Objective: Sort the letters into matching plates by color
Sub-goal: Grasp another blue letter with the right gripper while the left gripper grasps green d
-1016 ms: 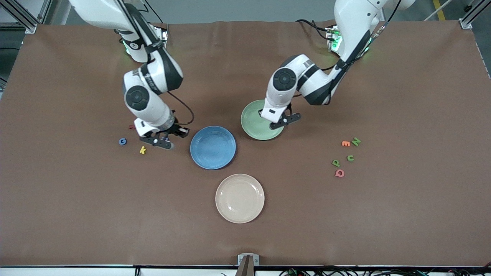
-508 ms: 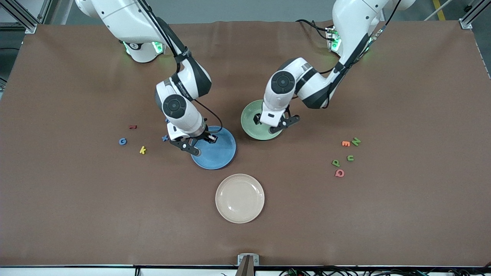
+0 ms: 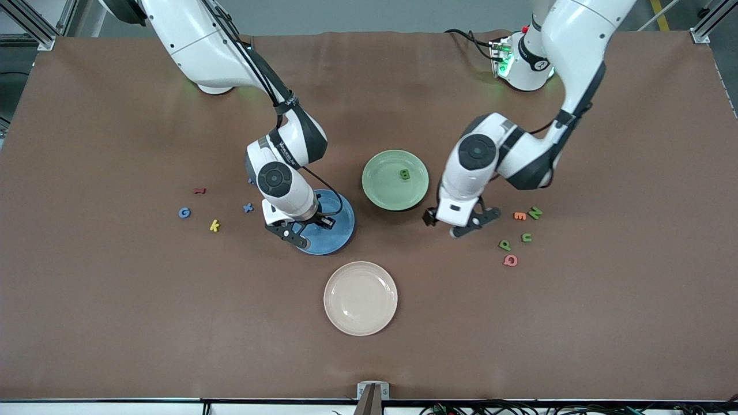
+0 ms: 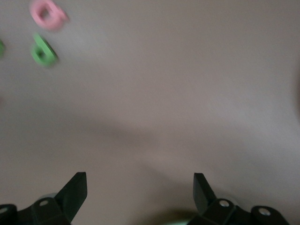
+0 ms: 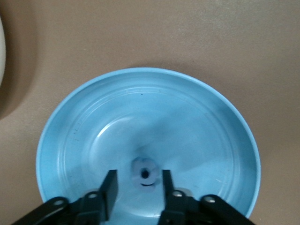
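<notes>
The green P next to the pink Q has a round part, and my left gripper should go there next and close on its round part (image 3: 503,244) (image 4: 42,55).
My right gripper (image 3: 310,230) (image 5: 139,187) is low over the blue plate (image 3: 341,222) (image 5: 84,136), open. A small blue letter (image 5: 144,172) lies in the plate between its fingers, touching neither. My left gripper (image 3: 454,226) (image 4: 139,187) is wide open and empty over bare table between the pale green plate (image 3: 379,187) and a group of letters. One green letter (image 3: 405,174) lies in the green plate. Green N (image 3: 535,212), u (image 3: 526,237) and P (image 3: 505,245) (image 4: 43,50) lie toward the left arm's end. Blue G (image 3: 184,212) and x (image 3: 248,207) lie toward the right arm's end.
An orange E (image 3: 519,215) and a pink Q (image 3: 510,260) (image 4: 47,11) lie among the green letters. A red letter (image 3: 199,190) and a yellow k (image 3: 214,225) lie near the blue G. A cream plate (image 3: 360,298) sits nearer the front camera than the blue plate.
My right gripper moved from beside the yellow k to over the blue plate, where a blue letter now lies. My left gripper left the green plate, with a green letter in it, and moved toward the letter group.
</notes>
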{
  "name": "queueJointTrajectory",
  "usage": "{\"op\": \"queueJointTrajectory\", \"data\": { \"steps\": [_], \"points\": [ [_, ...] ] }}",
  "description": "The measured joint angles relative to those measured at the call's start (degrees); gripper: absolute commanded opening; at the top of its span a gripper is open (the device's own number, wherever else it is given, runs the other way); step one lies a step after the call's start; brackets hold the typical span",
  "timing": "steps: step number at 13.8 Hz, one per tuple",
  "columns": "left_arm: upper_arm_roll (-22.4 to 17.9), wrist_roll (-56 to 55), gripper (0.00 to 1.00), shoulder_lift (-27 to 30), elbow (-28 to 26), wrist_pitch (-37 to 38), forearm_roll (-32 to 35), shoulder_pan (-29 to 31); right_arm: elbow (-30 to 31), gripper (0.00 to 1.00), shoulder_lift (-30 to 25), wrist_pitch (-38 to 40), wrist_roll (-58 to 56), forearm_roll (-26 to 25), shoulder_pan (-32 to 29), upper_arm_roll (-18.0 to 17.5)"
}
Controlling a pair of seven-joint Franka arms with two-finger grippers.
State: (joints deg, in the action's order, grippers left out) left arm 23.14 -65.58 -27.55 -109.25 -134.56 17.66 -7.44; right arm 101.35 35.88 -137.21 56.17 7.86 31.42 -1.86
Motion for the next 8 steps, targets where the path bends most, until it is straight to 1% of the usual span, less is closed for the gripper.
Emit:
{"op": "queueJointTrajectory", "data": {
  "steps": [2, 5, 8],
  "points": [
    [-0.13, 2.66, 0.98, -0.12, 0.00, 0.01, 0.76, 4.14, -0.32, 1.00, 0.02, 0.21, 0.06, -0.11, 0.15, 0.10],
    [-0.16, 0.30, 0.93, -0.49, 0.03, 0.01, 0.82, 8.13, -1.03, 1.00, -0.41, 4.05, -1.61, -1.70, -0.94, 1.50],
    [-0.28, -4.57, 0.86, -1.68, 0.03, 0.01, 0.85, 10.29, -1.84, 1.00, -4.14, 12.49, -13.07, -2.10, -7.24, 2.21]
  ]
}}
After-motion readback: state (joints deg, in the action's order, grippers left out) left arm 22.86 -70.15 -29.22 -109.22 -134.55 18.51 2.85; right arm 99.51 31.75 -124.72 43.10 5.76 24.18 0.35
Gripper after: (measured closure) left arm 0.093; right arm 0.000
